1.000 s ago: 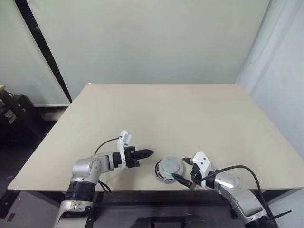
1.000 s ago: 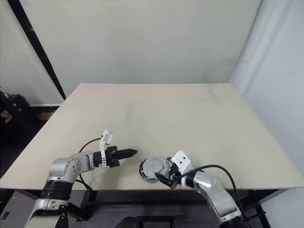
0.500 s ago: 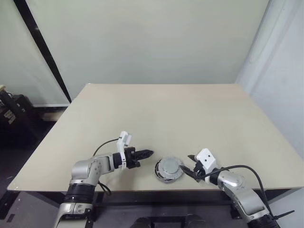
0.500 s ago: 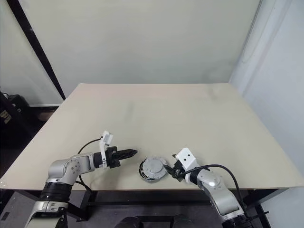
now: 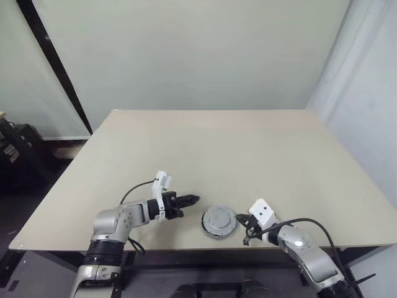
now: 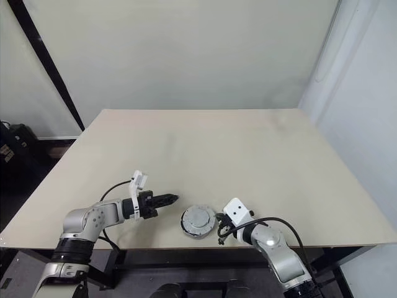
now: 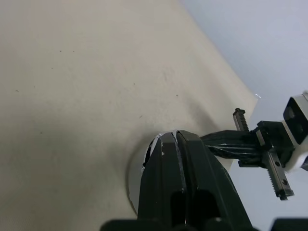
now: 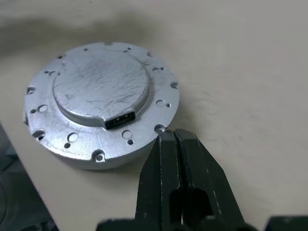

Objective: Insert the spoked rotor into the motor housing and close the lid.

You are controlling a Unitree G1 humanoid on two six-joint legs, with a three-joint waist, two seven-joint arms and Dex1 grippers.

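The lid sits crooked with the motor housing's dark rim peeking out, so next my right gripper opens, grips the lid's raised centre (image 5: 219, 216) and turns the lid.
The lid (image 8: 101, 96), a round grey metal disc with a raised centre and small holes round its rim, lies flat near the table's front edge (image 5: 219, 220). The motor housing is under it, with a dark rim (image 5: 204, 222) peeking out on its left. The spoked rotor is hidden. My right gripper (image 8: 174, 135) is shut and empty, its tip just beside the lid's right rim (image 5: 240, 218); I cannot tell whether it touches. Left of the lid, a short gap away, my left gripper (image 5: 195, 199) is shut, holds nothing and points at it.
The beige table (image 5: 217, 155) stretches bare behind the parts. Its front edge (image 5: 186, 249) runs just in front of the lid, and both arms reach in over it. A black cable (image 5: 133, 189) loops off the left wrist.
My right gripper stood open at the lid's right edge; it has drawn back a little and shut with nothing in it. The left arm has stayed put, and the lid has shifted a little left, more squarely over the housing.
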